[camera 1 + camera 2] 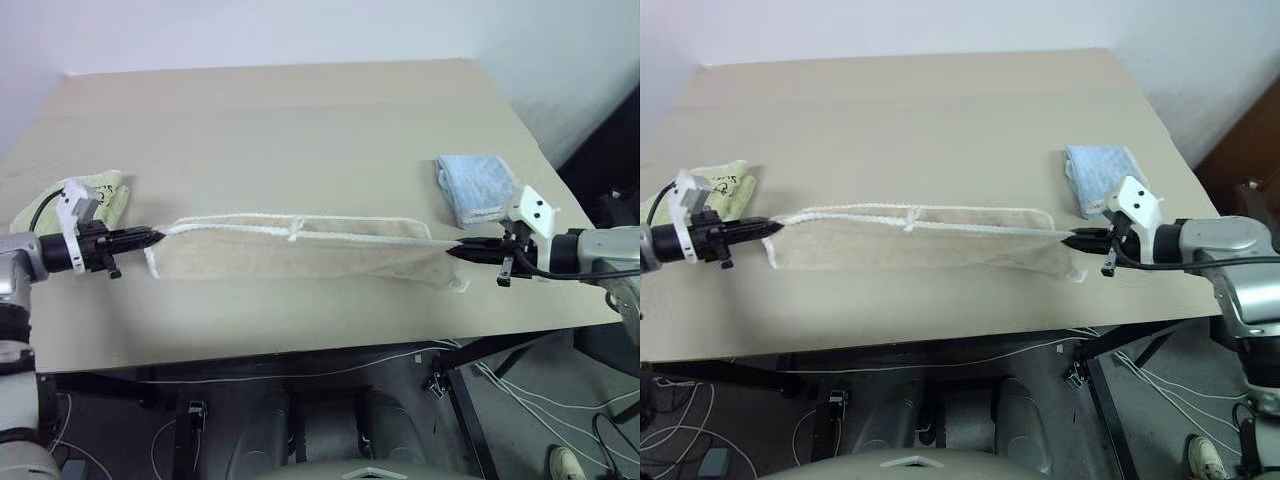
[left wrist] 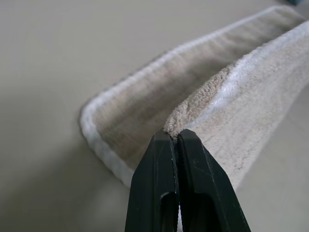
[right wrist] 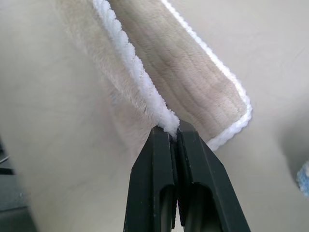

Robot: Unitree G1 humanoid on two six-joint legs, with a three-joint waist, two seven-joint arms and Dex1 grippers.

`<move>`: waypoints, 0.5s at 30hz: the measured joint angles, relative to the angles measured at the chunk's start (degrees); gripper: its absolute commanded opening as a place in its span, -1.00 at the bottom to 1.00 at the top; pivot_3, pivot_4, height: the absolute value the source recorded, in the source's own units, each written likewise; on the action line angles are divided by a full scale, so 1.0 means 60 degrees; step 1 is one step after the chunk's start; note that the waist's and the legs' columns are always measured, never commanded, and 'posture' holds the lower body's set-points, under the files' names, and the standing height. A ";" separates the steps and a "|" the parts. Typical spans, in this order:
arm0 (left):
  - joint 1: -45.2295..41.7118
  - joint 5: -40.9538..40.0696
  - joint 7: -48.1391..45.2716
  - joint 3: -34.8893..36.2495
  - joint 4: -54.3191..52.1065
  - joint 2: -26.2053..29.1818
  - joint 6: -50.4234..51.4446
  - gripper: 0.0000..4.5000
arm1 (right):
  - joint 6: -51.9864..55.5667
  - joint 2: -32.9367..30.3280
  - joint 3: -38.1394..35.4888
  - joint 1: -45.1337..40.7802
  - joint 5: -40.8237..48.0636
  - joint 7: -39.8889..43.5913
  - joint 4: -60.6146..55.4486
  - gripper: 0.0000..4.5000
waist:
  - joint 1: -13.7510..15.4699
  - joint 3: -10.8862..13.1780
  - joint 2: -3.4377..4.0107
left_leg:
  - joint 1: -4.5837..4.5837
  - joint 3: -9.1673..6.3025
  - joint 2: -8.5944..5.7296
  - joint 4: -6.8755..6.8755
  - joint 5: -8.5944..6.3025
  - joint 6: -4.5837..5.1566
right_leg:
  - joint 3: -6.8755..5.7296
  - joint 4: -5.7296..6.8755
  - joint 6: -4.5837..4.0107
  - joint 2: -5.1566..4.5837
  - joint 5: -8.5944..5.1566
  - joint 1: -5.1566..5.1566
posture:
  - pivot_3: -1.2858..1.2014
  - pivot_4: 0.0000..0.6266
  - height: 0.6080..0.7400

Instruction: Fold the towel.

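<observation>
Next, my right gripper puts the beige towel's lifted corner down on its far corner (image 1: pixel 422 218) (image 3: pixel 242 104) near the light blue towel.
The beige towel (image 1: pixel 300 250) with white corded edging hangs stretched between my two grippers, just above the near part of the table (image 1: pixel 300 130). At the towel's left end, my left gripper (image 1: pixel 158 238) is shut on its upper corner. My right gripper (image 1: pixel 452 250) is shut on the upper corner at the right end. The lifted edge runs taut between them, and a small white loop (image 1: pixel 294 232) sits at its middle. The rest of the towel sags below onto the table. In the left wrist view the fingers (image 2: pixel 193 193) pinch terry cloth; in the right wrist view the fingers (image 3: pixel 149 193) pinch white cord.
A folded light blue towel (image 1: pixel 478 186) lies on the table beyond my right gripper. A light green towel (image 1: pixel 100 195) with dark marks lies behind my left gripper. The table's near edge runs just under the hanging towel, with cables and table legs on the floor below.
</observation>
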 measured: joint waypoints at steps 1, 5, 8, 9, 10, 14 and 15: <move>-0.0211 0.0121 0.0023 -0.0069 0.0308 -0.0013 -0.0148 -0.99 | -0.0034 0.0076 0.0055 -0.0077 -0.0026 0.0003 0.0081 -1.00 | 0.0000 -0.0001 -0.0001 | -0.0002 0.0001 -0.0001 0.0002 0.0000 0.0001 | -0.0002 0.0001 0.0003 0.0005 0.0001 0.0000 | 0.03 -0.52 1.00; -0.0955 0.0476 0.0169 -0.0149 0.1391 -0.0116 -0.0602 -0.99 | -0.0444 0.0389 0.0391 -0.0578 -0.0325 -0.0004 0.0603 -1.00 | -0.0010 -0.0001 -0.0001 | -0.0002 0.0009 0.0000 0.0017 0.0002 0.0004 | -0.0006 0.0015 0.0014 0.0042 0.0004 0.0003 | 0.03 -0.52 1.00; -0.1367 0.0735 0.0292 -0.0158 0.2042 -0.0185 -0.0865 -0.99 | -0.0863 0.0711 0.0621 -0.0974 -0.0594 -0.0019 0.1101 -1.00 | -0.0018 -0.0001 -0.0002 | 0.0000 0.0012 0.0000 0.0035 0.0003 0.0005 | -0.0008 0.0028 0.0025 0.0049 0.0007 0.0007 | 0.03 -0.52 1.00; -0.1507 0.0798 0.0357 -0.0164 0.2268 -0.0225 -0.0911 -0.99 | -0.1009 0.0869 0.0679 -0.1135 -0.0702 -0.0053 0.1299 -1.00 | -0.0024 -0.0001 -0.0002 | 0.0000 0.0015 0.0000 0.0040 0.0003 0.0006 | -0.0007 0.0031 0.0029 0.0050 0.0009 0.0008 | 0.03 -0.52 1.00; -0.1633 0.0898 0.0437 -0.0171 0.2463 -0.0272 -0.1016 -0.99 | -0.1146 0.0996 0.0784 -0.1309 -0.0807 -0.0078 0.1531 -1.00 | -0.0023 -0.0001 -0.0003 | 0.0000 0.0016 0.0000 0.0046 0.0003 0.0006 | -0.0007 0.0035 0.0034 0.0051 0.0011 0.0008 | 0.03 -0.52 1.00; -0.1893 0.1216 0.0636 -0.0302 0.2983 -0.0391 -0.1264 -0.99 | -0.1734 0.1456 0.1065 -0.2006 -0.1294 -0.0148 0.2532 -1.00 | -0.0026 0.0000 -0.0003 | 0.0000 0.0019 -0.0001 0.0054 0.0004 0.0007 | -0.0006 0.0041 0.0040 0.0053 0.0013 0.0010 | 0.03 -0.52 1.00; -0.1935 0.1299 0.0664 -0.0339 0.3080 -0.0444 -0.1294 -0.99 | -0.1890 0.1591 0.1115 -0.2172 -0.1434 -0.0176 0.2775 -1.00 | -0.0026 0.0000 -0.0003 | 0.0000 0.0020 -0.0002 0.0055 0.0004 0.0007 | -0.0006 0.0042 0.0041 0.0054 0.0013 0.0011 | 0.03 -0.52 1.00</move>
